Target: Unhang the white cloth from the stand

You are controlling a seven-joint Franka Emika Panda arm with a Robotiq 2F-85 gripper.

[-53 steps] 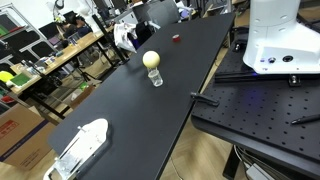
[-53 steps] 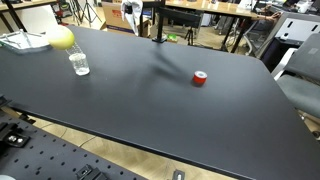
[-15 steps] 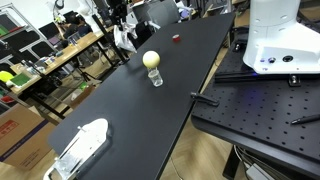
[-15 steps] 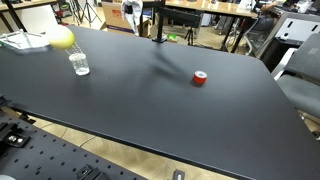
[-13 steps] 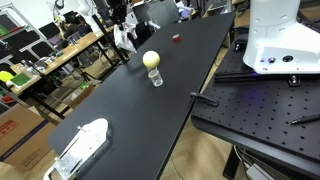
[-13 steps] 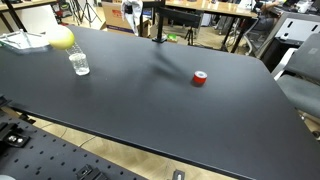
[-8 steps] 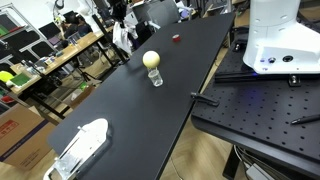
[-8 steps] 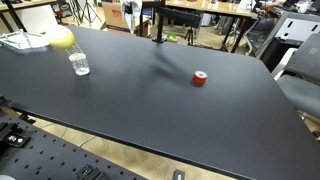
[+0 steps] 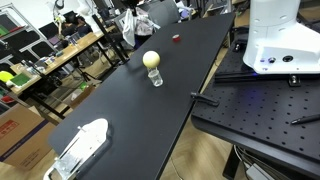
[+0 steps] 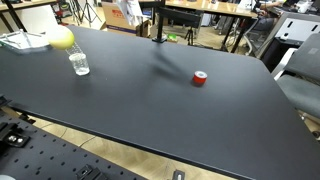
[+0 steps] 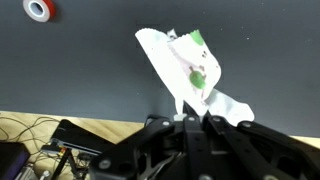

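My gripper already holds the white cloth above the table. It will let go of the cloth on the black table (image 9: 172, 54) between the red tape roll and the glass.
The white cloth (image 11: 183, 62), which has a green patch, spreads crumpled across the wrist view and runs down into my gripper (image 11: 190, 115). The jaws are shut on its lower edge. In both exterior views the cloth (image 9: 135, 21) (image 10: 126, 12) hangs bunched in the air at the far end of the black table. The stand (image 10: 160, 22) is a thin dark pole on a small base just beside the cloth. In the exterior views my gripper is hard to make out against the dark clutter.
A glass (image 9: 156, 77) (image 10: 79, 64) stands mid-table with a yellow ball (image 9: 151, 60) (image 10: 62, 38) close by. A red tape roll (image 9: 176, 39) (image 10: 200, 78) (image 11: 38, 9) lies on the black table (image 10: 150, 100). A white object (image 9: 82, 143) lies at one end. Cluttered desks stand beyond.
My gripper has shut on the white cloth. The cloth has risen and shifted sideways from where it hung.
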